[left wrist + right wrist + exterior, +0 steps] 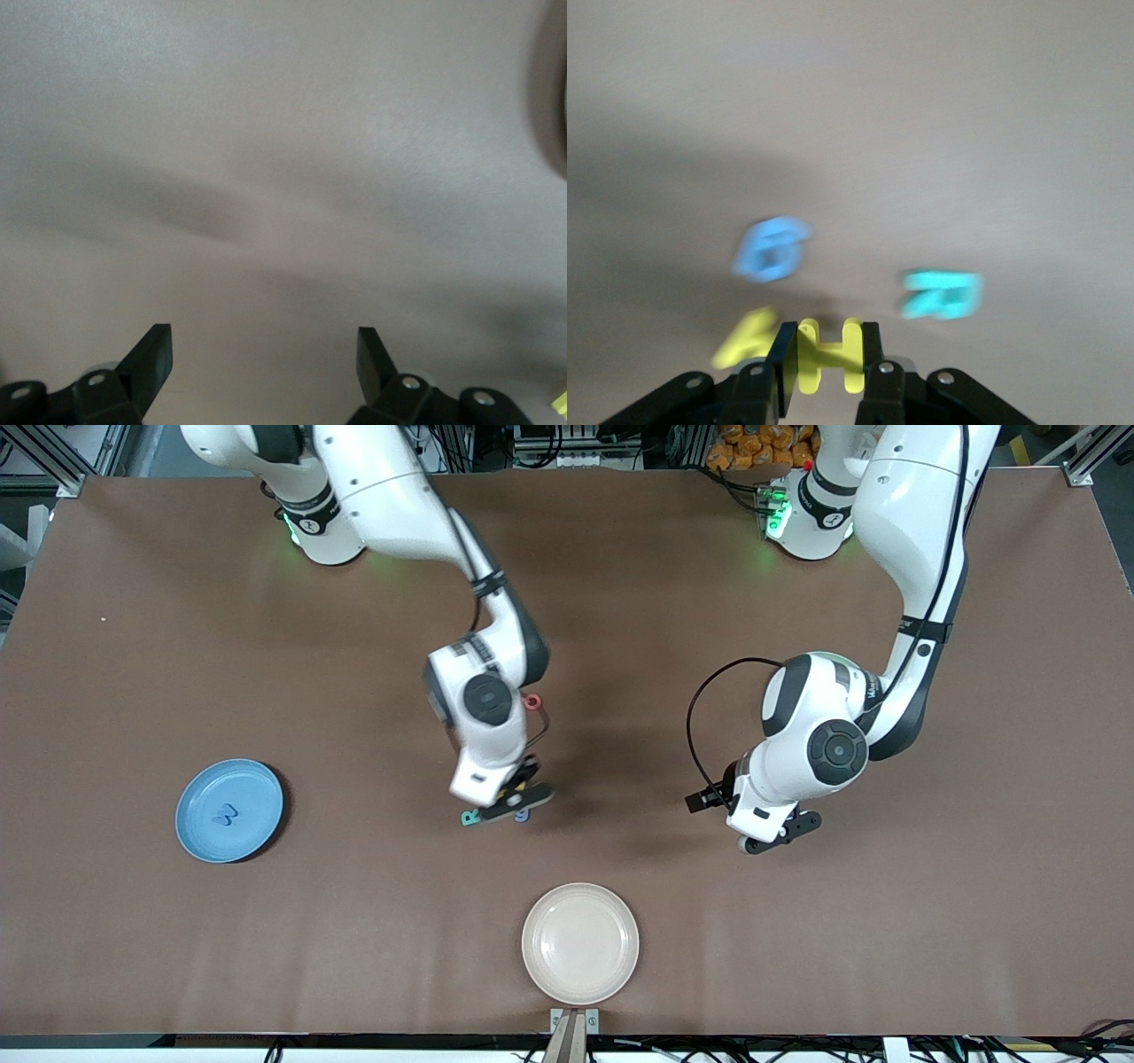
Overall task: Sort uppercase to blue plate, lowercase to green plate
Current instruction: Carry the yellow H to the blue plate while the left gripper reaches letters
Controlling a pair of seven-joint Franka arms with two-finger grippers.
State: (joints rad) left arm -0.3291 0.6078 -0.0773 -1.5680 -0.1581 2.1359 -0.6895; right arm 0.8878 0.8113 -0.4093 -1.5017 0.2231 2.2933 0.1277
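Observation:
Next, I set the yellow H with my right gripper in the blue plate (259, 825), between its blue letter and the rim facing the teal R.
My right gripper (827, 336) is shut on the yellow H (827, 356), an uppercase letter, pinched by its two uprights. It hangs low over the table's middle (518, 797). Just under it lie the lowercase yellow y (744, 341) and blue g (772, 248), and the uppercase teal R (943, 295). The front view shows the R (469, 816) and g (523, 813) beside the fingers. The blue plate (199, 841) sits toward the right arm's end with the blue W (226, 813) in it. The green plate is out of view. My left gripper (780, 834) waits open over bare table (263, 354).
A cream plate (580, 943) lies near the table's front edge, nearer to the front camera than the letters. A small red ring (532, 701) shows beside the right arm's wrist; I cannot tell whether it is a letter. The brown table (797, 957) spreads around.

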